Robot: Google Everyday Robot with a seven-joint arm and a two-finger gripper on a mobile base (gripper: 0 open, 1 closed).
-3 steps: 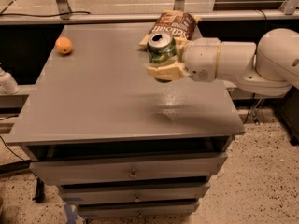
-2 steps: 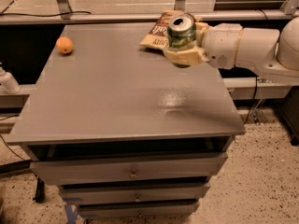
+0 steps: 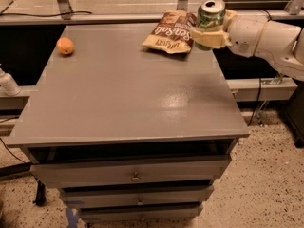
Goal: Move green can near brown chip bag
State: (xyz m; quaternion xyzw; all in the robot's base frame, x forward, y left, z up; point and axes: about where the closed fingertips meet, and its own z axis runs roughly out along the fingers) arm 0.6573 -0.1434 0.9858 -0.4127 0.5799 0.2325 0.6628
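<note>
Next, I let go of the green can on the grey table (image 3: 201,53), beside the edge of the brown chip bag nearest my arm.
The green can (image 3: 211,17), with a silver top and pull-tab, is held upright in my gripper (image 3: 208,36), whose cream fingers (image 3: 205,38) are shut around its lower body. The can hangs above the table's far right edge, just right of the brown chip bag (image 3: 172,31). The bag lies flat at the table's far right, white lettering up, its cream-yellow band toward the front. My white arm (image 3: 266,37) reaches in from the right.
An orange fruit (image 3: 65,46) sits at the far left of the grey table (image 3: 128,99). Drawers (image 3: 135,175) stack beneath the tabletop. A metal rail and posts (image 3: 95,18) run behind the table. A white object (image 3: 7,83) stands off the left edge.
My gripper has carried the can up and to the right, from over the table's middle right to beside the chip bag at the far right edge.
</note>
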